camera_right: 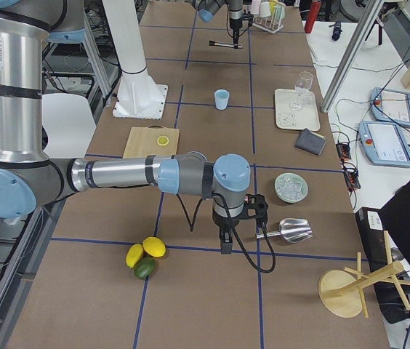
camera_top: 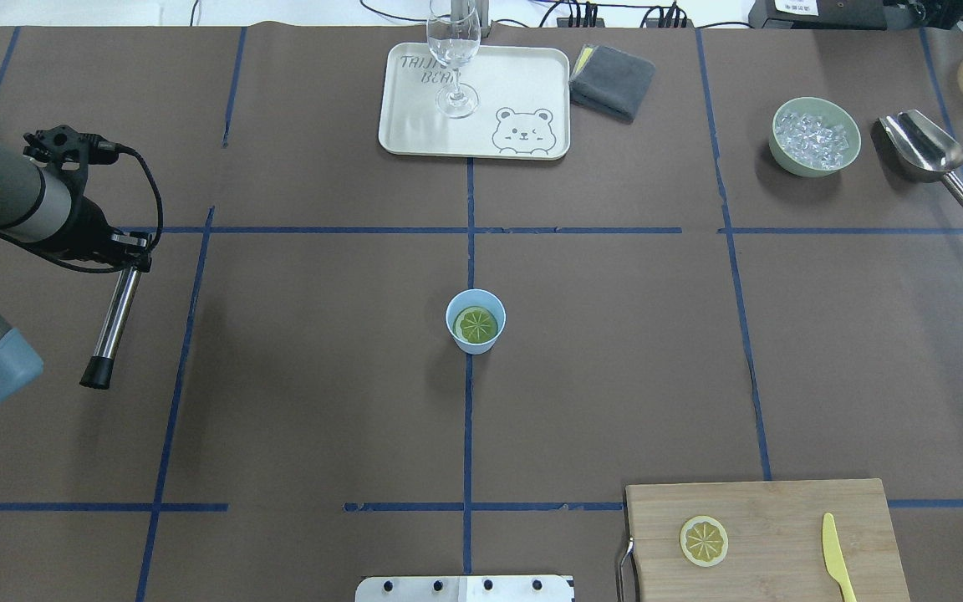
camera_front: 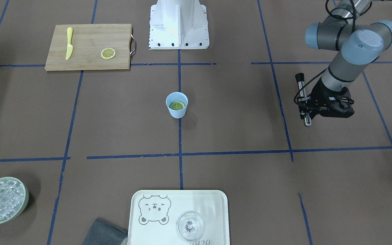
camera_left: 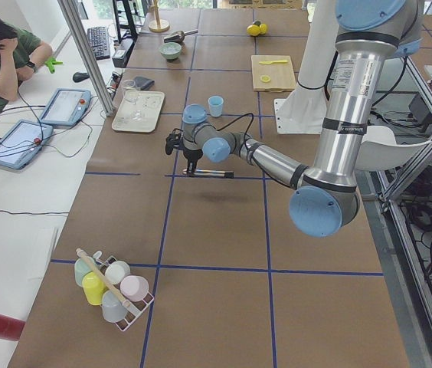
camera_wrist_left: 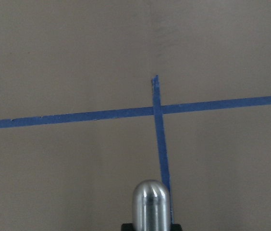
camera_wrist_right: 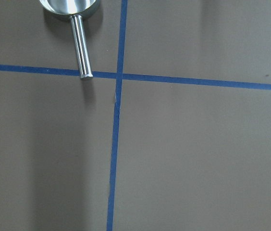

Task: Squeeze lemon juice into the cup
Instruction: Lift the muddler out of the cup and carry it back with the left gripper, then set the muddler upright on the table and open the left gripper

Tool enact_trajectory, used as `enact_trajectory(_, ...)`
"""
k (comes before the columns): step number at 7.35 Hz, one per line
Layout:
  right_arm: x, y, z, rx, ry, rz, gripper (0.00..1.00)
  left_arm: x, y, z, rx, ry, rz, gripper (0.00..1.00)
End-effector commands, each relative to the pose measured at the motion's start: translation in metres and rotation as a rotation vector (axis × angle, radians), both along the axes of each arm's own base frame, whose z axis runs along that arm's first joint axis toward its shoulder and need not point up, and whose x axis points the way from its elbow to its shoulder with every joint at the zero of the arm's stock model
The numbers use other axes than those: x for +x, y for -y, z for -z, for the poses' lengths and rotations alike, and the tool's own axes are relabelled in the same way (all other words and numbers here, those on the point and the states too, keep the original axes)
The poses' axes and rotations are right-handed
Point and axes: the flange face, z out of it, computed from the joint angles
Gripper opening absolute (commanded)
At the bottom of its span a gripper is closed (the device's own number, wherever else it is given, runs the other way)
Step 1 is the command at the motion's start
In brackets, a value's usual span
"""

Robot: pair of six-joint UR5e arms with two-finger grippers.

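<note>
Next, my left gripper sets the metal rod free on the bare table (camera_front: 301, 109), beside the long blue tape line.
The light-blue cup (camera_top: 476, 341) (camera_front: 177, 113) stands at the table's centre on a blue tape line. One lime slice (camera_top: 476, 325) (camera_front: 177, 105) lies flat inside it. A lemon slice (camera_top: 704, 540) (camera_front: 108, 53) rests on the wooden cutting board (camera_top: 782, 510). My left gripper (camera_top: 132, 255) (camera_front: 306, 107) hovers far to the cup's left, shut on a metal rod (camera_top: 114, 322) (camera_wrist_left: 150, 204) with a black end. My right gripper (camera_right: 224, 236) shows only in the exterior right view, near the metal scoop, and I cannot tell whether it is open or shut.
A yellow knife (camera_top: 838, 568) lies on the board. At the far side stand a tray (camera_top: 415, 125) with a clear glass (camera_top: 454, 58), a grey cloth (camera_top: 613, 81), a green bowl of ice (camera_top: 814, 138) and a scoop (camera_top: 929, 155). Whole citrus fruits (camera_right: 144, 257) lie near my right arm.
</note>
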Motion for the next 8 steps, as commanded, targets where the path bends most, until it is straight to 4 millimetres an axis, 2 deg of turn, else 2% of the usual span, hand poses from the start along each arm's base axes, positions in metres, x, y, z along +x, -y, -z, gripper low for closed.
enact_trajectory(1,0.0,0.001,0.001,0.002,0.0,0.0,1.0,0.004,0.005,-0.022,-0.013,0.04,0.021,0.0)
enact_trajectory(5,0.0,0.001,0.001,0.003,0.0,0.0,1.0,0.008,0.01,-0.04,-0.047,0.076,0.061,0.0)
enact_trajectory(8,0.0,0.001,0.001,0.003,0.0,0.0,1.0,0.011,0.008,-0.038,-0.043,0.074,0.056,0.02)
